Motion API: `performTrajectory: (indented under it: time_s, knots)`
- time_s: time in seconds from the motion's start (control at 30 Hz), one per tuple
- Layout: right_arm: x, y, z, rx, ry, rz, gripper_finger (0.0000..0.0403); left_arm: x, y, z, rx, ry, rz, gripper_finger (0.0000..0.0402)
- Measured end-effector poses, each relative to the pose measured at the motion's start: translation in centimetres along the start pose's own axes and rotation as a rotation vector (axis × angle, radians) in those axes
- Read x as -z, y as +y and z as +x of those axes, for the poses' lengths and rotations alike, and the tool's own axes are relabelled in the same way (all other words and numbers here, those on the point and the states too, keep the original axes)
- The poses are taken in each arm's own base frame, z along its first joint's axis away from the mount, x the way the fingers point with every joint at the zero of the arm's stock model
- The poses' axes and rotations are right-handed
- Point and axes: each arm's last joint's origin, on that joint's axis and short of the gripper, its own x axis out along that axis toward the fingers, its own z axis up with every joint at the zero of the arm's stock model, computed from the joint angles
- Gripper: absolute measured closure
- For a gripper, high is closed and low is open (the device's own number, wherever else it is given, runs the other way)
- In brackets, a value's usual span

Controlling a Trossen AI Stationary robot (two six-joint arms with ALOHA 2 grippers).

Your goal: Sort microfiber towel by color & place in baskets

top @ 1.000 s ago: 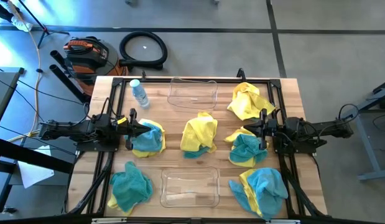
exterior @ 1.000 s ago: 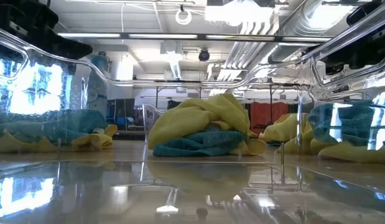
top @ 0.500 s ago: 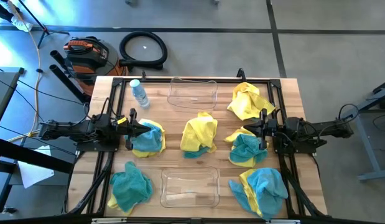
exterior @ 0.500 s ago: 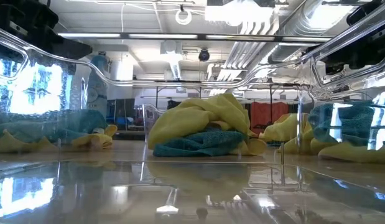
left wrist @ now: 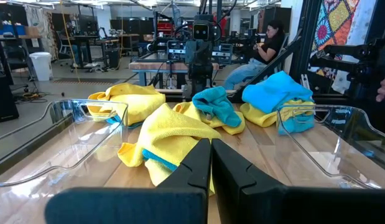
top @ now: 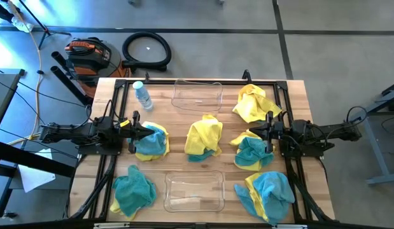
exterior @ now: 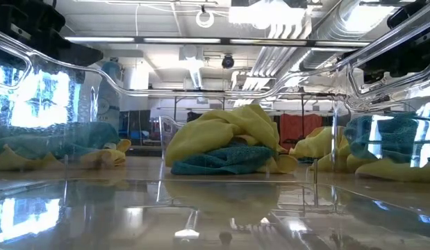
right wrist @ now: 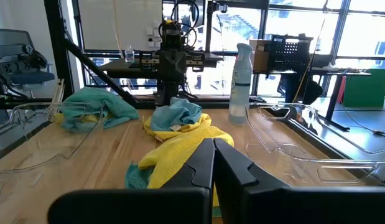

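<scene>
Next, my right gripper closes on the top of the yellow towel (top: 204,131) (right wrist: 193,143) in the middle pile, between the two clear bins.
Yellow and teal-blue towels lie in several heaps on the wooden table. A yellow-over-teal heap (top: 204,136) (exterior: 228,142) sits at the centre. My left gripper (top: 147,131) (left wrist: 211,146) is shut, hovering over a teal-on-yellow heap (top: 153,142) at the left. My right gripper (top: 260,134) (right wrist: 214,144) is shut, hovering over a teal-on-yellow heap (top: 251,151) at the right. One clear bin (top: 197,95) stands at the far edge, the other (top: 194,191) at the near edge; no towel lies in either.
More heaps lie near-left (top: 133,194), near-right (top: 268,193) and far-right (top: 254,103). A small clear bottle (top: 142,95) stands at the far left. Black frame rails run along the table's left and right sides. People sit in the room beyond the table.
</scene>
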Motion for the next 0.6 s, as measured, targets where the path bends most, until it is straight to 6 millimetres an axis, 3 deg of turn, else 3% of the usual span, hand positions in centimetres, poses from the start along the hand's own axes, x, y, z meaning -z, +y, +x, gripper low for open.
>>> performTrajectory:
  time_s: [0.6]
  knots:
    - [0.15, -0.15, 0.16, 0.068, 0.022, 0.042, 0.0402, 0.00, 0.00, 0.00, 0.000, 0.000, 0.000, 0.0401]
